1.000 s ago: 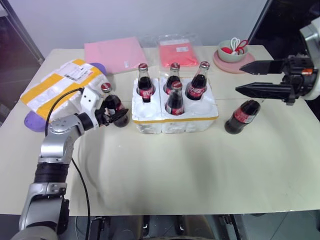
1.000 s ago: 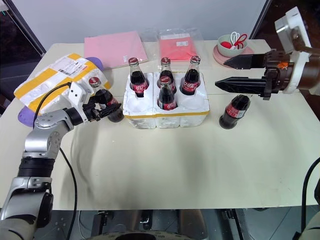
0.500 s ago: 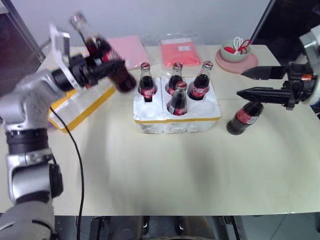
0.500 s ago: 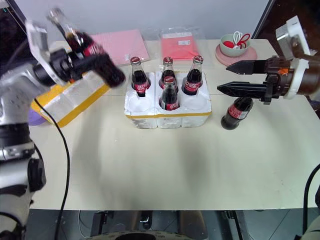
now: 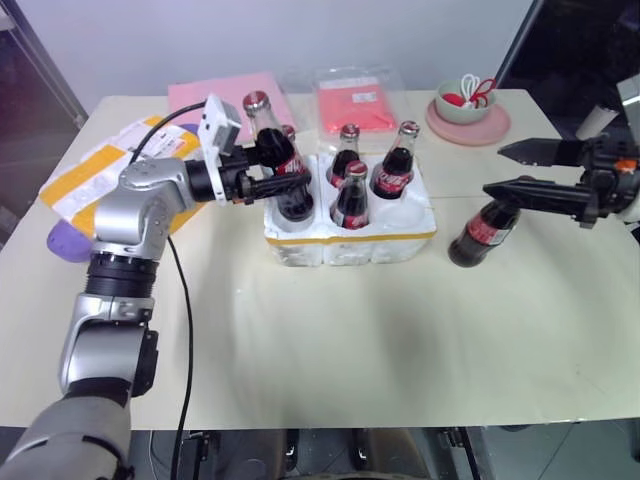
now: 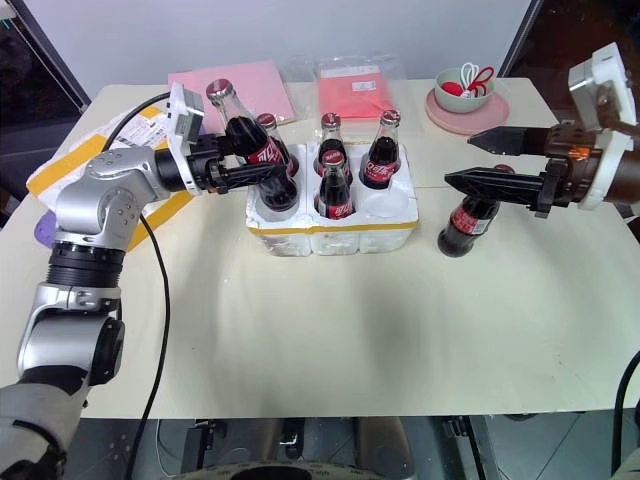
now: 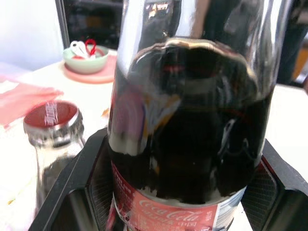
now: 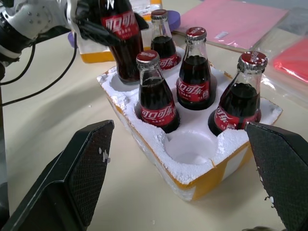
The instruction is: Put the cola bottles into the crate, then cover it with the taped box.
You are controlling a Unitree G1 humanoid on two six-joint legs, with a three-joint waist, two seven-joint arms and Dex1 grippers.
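Observation:
Next, my left gripper lets go of the cola bottle in the crate's front corner hole (image 5: 297,213) nearest the taped box.
My left gripper (image 5: 272,172) is shut on a cola bottle (image 5: 280,165), red cap up and tilted, its base low over the front-left well of the crate (image 5: 350,243). The crate is a white styrofoam block with a yellow band. Three cola bottles (image 5: 349,196) stand in its back row and one in the front middle well. The front-right well (image 8: 190,147) is empty. Another cola bottle (image 5: 484,228) stands on the table right of the crate. My right gripper (image 5: 495,170) hangs open just above it. The taped box (image 5: 85,180) lies at the far left.
Pink sheets (image 5: 225,100) and a red packet in a clear bag (image 5: 355,102) lie behind the crate. A bowl with scissors (image 5: 465,100) sits on a pink plate at the back right. A purple object (image 5: 68,243) pokes out under the taped box.
My left gripper has lifted its cola bottle from the table beside the taped box and carried it up and right, over the crate. My right gripper has stayed about where it was.

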